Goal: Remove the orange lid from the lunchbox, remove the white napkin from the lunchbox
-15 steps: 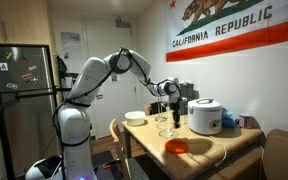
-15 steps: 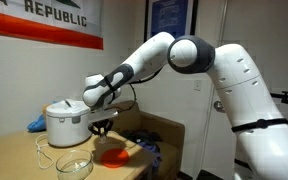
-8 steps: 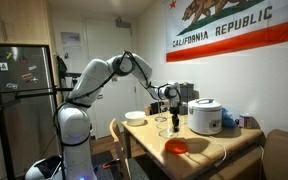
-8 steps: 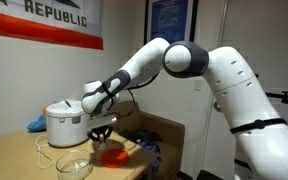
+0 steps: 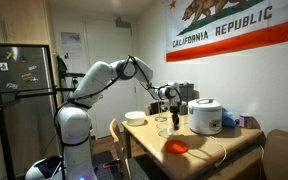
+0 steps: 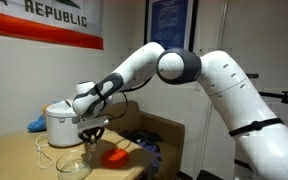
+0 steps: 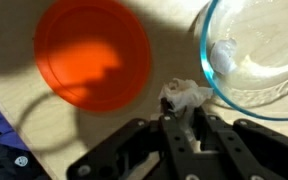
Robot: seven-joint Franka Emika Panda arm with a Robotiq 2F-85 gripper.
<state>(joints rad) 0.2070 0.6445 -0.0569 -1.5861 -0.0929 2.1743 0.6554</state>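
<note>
Next, my gripper releases the crumpled white napkin on the bare table [image 5: 183, 137] [image 7: 162, 113] between the orange lid and the rice cooker. The napkin is now just outside the lunchbox rim.
The orange lid [image 7: 92, 52] lies flat on the wooden table, apart from the lunchbox; it shows in both exterior views [image 5: 176, 146] [image 6: 115, 155]. The lunchbox [image 7: 252, 70] is a clear round container, open, at the upper right of the wrist view and also in both exterior views [image 5: 166, 131] [image 6: 74, 164]. My gripper [image 7: 180, 112] is shut on the crumpled white napkin [image 7: 188, 96], just outside the lunchbox rim and between lunchbox and lid. In the exterior views the gripper [image 5: 167, 115] [image 6: 90, 134] hangs a little above the table.
A big white rice cooker [image 5: 205, 116] [image 6: 62, 122] stands behind the lunchbox with a blue cloth [image 5: 230, 120] beside it. A white shallow bowl [image 5: 135, 117] sits at the table's end. A white cable [image 6: 46, 153] lies on the table. A wooden chair [image 5: 117, 138] stands by the table.
The arm has moved sideways from over the orange lid toward the lunchbox and slightly lower. The lid and lunchbox have not moved.
</note>
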